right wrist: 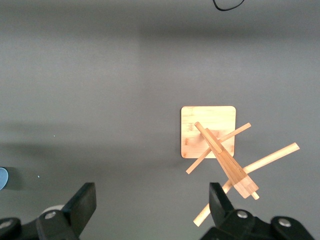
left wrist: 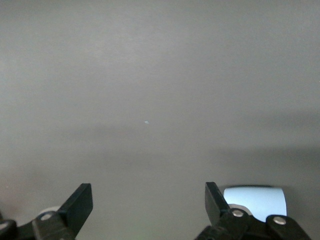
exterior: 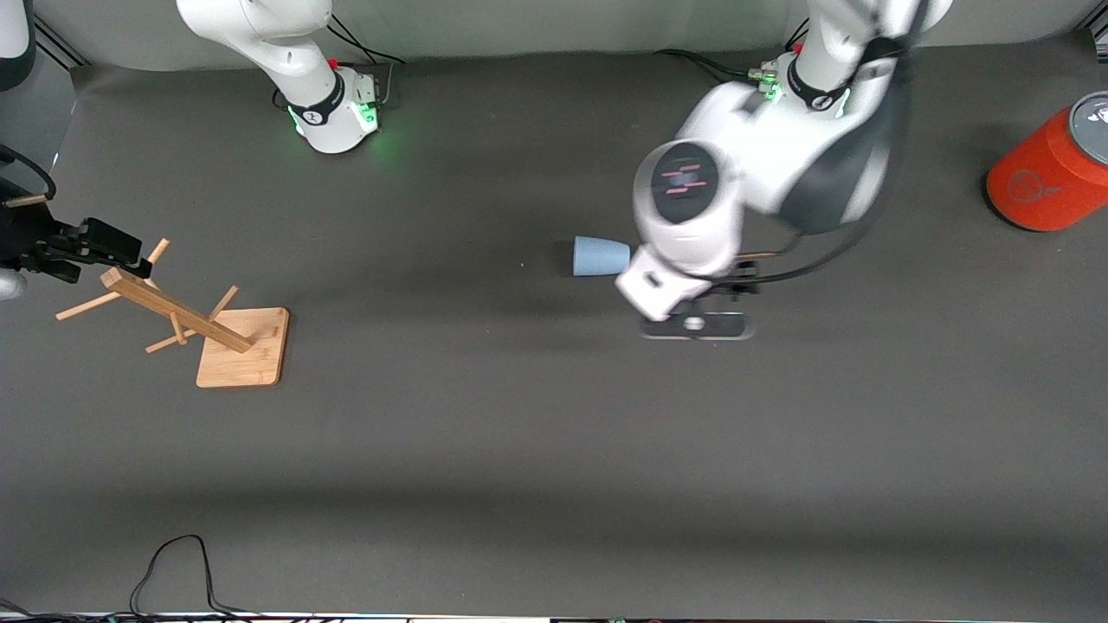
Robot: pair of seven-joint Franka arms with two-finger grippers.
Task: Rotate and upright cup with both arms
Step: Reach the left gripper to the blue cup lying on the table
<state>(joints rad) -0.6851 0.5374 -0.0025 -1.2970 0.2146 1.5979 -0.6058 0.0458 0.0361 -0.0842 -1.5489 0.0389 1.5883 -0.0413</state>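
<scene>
Next, I move my left gripper to the rim at the open end (exterior: 576,259) (left wrist: 285,202) of the pale-blue cup and close it there with one finger inside.
The pale-blue cup (exterior: 600,256) lies on its side on the dark mat near the middle of the table. My left arm (exterior: 688,216) reaches down right beside it, and its wrist hides the gripper in the front view. In the left wrist view my left gripper (left wrist: 148,202) is open and empty, and the cup (left wrist: 255,200) sits just outside one fingertip (left wrist: 215,200), not between the jaws. My right gripper (exterior: 104,245) is open and empty over the wooden rack at the right arm's end of the table; it also shows in the right wrist view (right wrist: 152,202).
A wooden mug rack (exterior: 216,333) on a square base stands at the right arm's end, also seen in the right wrist view (right wrist: 220,150). A large orange-red can (exterior: 1052,169) stands upright at the left arm's end. A black cable (exterior: 173,571) loops at the near edge.
</scene>
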